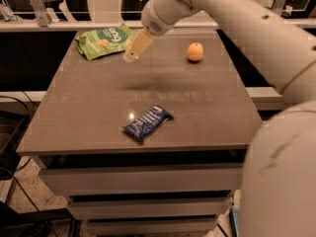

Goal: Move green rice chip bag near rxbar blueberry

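Note:
The green rice chip bag has an end (119, 36) that faces the small orange fruit, and I need to close my gripper on that end.
The green rice chip bag (104, 40) lies flat at the far left corner of the brown table (89, 112). The rxbar blueberry (147, 123), a small dark-blue wrapper, lies near the table's front edge, about midway across. My gripper (132, 53) hangs above the table just right of the bag's near right corner, with the arm coming in from the upper right. It holds nothing that I can see.
A small orange fruit (195, 52) sits at the far right of the table. The table stands on drawers (138, 181). A rail (44, 26) and chair legs run behind it. My arm's big white body (276, 181) fills the lower right.

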`<action>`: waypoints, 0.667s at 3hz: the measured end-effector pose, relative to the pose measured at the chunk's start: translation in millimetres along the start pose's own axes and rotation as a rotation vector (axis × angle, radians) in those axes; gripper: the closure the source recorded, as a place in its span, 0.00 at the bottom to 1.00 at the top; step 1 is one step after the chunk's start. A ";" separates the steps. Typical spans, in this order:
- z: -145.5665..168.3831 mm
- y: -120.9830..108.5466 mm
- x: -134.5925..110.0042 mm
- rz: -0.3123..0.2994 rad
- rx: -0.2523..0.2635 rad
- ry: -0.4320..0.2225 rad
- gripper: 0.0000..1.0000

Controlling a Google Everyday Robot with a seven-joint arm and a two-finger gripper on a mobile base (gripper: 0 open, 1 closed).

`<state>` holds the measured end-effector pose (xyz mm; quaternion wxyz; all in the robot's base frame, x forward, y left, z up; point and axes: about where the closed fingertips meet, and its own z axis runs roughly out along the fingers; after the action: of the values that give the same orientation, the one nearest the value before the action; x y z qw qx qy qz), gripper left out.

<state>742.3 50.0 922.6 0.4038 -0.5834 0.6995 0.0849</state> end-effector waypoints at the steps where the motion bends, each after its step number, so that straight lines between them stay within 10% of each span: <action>1: 83.1 -35.3 -22.3 0.026 -0.005 -0.052 0.00; 2: 83.2 -35.2 -22.3 0.026 -0.005 -0.052 0.00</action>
<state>812.1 105.0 894.9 0.4194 -0.5728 0.6961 0.1073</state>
